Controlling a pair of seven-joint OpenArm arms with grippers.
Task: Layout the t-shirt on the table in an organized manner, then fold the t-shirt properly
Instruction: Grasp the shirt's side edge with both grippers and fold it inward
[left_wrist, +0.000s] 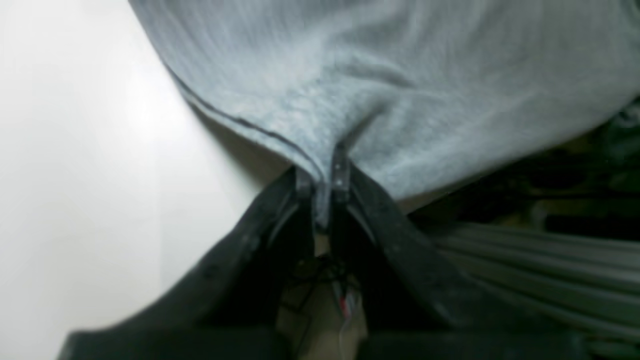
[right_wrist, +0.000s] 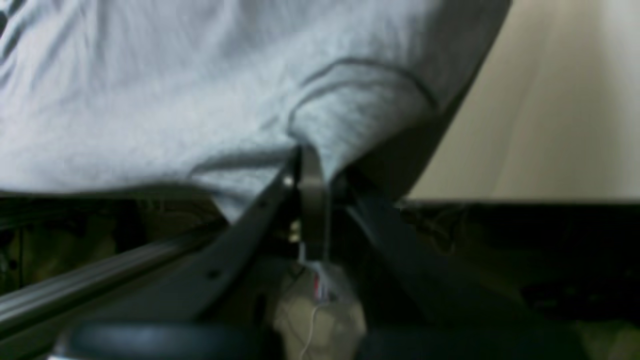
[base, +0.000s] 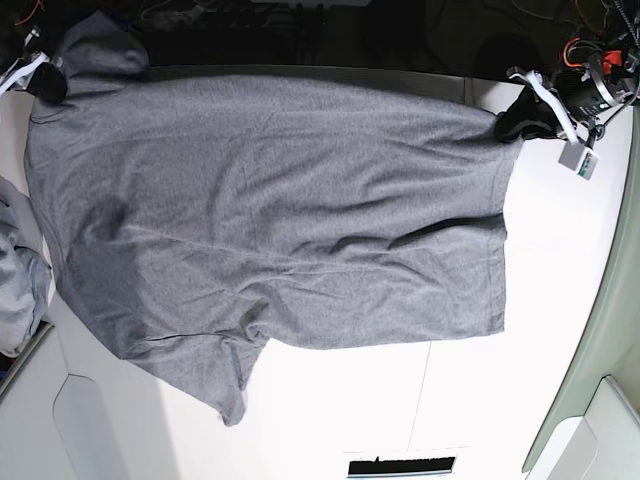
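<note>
My right gripper will release the t-shirt's bunched fold just inside the t-shirt's edge (base: 112, 240) by the cloth pile.
The heather-grey t-shirt (base: 270, 210) lies spread wide over the white table (base: 560, 280), one sleeve pointing toward the near edge. My left gripper (base: 518, 118) sits at the far right corner of the cloth. In the left wrist view it (left_wrist: 322, 175) is shut on the t-shirt (left_wrist: 380, 75) at a hemmed corner, above the table (left_wrist: 75, 150). My right gripper (base: 47, 80) is at the far left corner. The right wrist view shows it (right_wrist: 315, 165) shut on a bunched fold of the t-shirt (right_wrist: 175, 100), by the table (right_wrist: 550, 125) edge.
A lighter bluish-grey cloth pile (base: 15, 280) lies at the left edge, touching the shirt's side. A thin dark seam (base: 420, 390) crosses the tabletop near the front. Cables and arm hardware (base: 590, 90) crowd the far right corner. The table's back edge runs just behind both grippers.
</note>
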